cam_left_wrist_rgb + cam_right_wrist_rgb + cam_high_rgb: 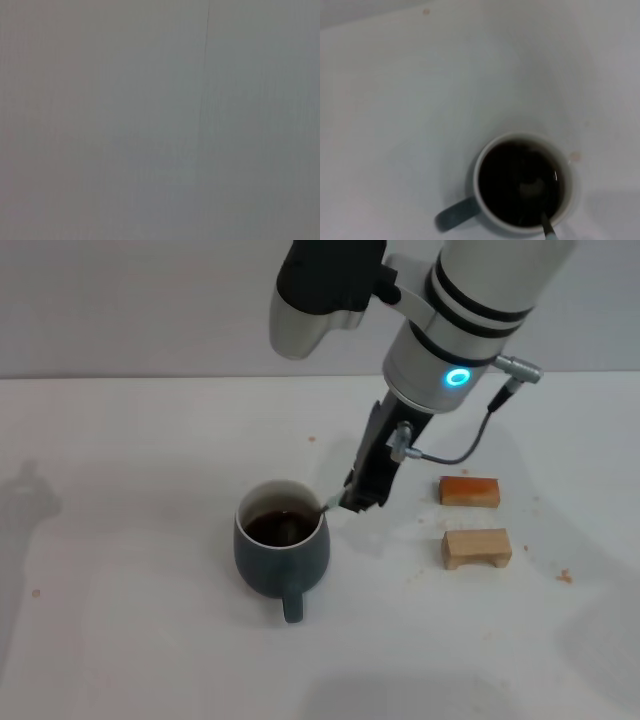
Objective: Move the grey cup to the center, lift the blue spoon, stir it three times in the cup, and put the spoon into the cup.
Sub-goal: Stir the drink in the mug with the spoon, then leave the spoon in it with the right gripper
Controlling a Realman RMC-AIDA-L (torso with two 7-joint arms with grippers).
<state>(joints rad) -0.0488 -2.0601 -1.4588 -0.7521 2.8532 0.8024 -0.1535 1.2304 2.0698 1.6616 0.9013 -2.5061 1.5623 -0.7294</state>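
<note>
The blue spoon is going into the grey cup's dark liquid [302, 528] [518, 211]. My right gripper needs to let go of it there, with the spoon's handle leaning on the cup's rim.
The grey cup [268, 565] stands near the middle of the white table, its loop handle toward me and dark liquid inside. My right gripper [360, 496] hangs just beyond the cup's right rim, shut on the blue spoon [327, 506]. The spoon slants down over the rim, and its bowl sits in the liquid. From the right wrist view I look down into the cup [475, 182], and the spoon [546, 228] crosses the rim with its bowl dimly visible under the liquid. The left gripper is out of view.
Two small wooden blocks [469, 490] [477, 548] lie to the right of the cup, close to the right arm. A few crumbs dot the table. The left wrist view shows only a plain grey surface.
</note>
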